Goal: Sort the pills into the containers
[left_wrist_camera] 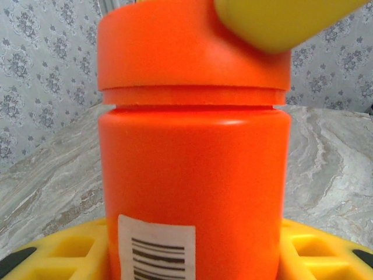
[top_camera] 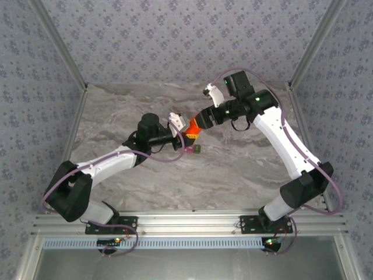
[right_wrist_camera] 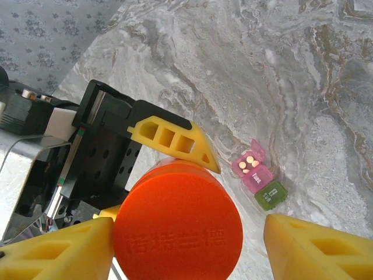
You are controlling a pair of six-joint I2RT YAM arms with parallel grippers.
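Note:
The cap is off-centre but already between my right gripper's open fingers; I'll close them on both cap sides [right_wrist_camera: 239,233] next and turn it before backing off.
The orange-red bottle [left_wrist_camera: 192,175] stands upright in my left gripper [left_wrist_camera: 192,256], whose yellow fingers [left_wrist_camera: 58,251] are shut on its lower body. In the right wrist view I look down on its cap [right_wrist_camera: 178,224]. My right gripper [right_wrist_camera: 189,230] straddles the cap, open: the left finger [right_wrist_camera: 76,245] is against the cap's edge and the right one stands well clear. The containers [right_wrist_camera: 260,178], a tiny pink and olive-green box, lie on the table beyond the bottle. A few pale pills [right_wrist_camera: 250,162] show in the open pink part. From above, the bottle [top_camera: 189,125] hangs between both grippers.
The marble table [top_camera: 245,169] is bounded by patterned walls on three sides. The containers [top_camera: 194,149] lie just in front of the left gripper [top_camera: 185,133]. The right gripper [top_camera: 197,122] meets it near the table's middle.

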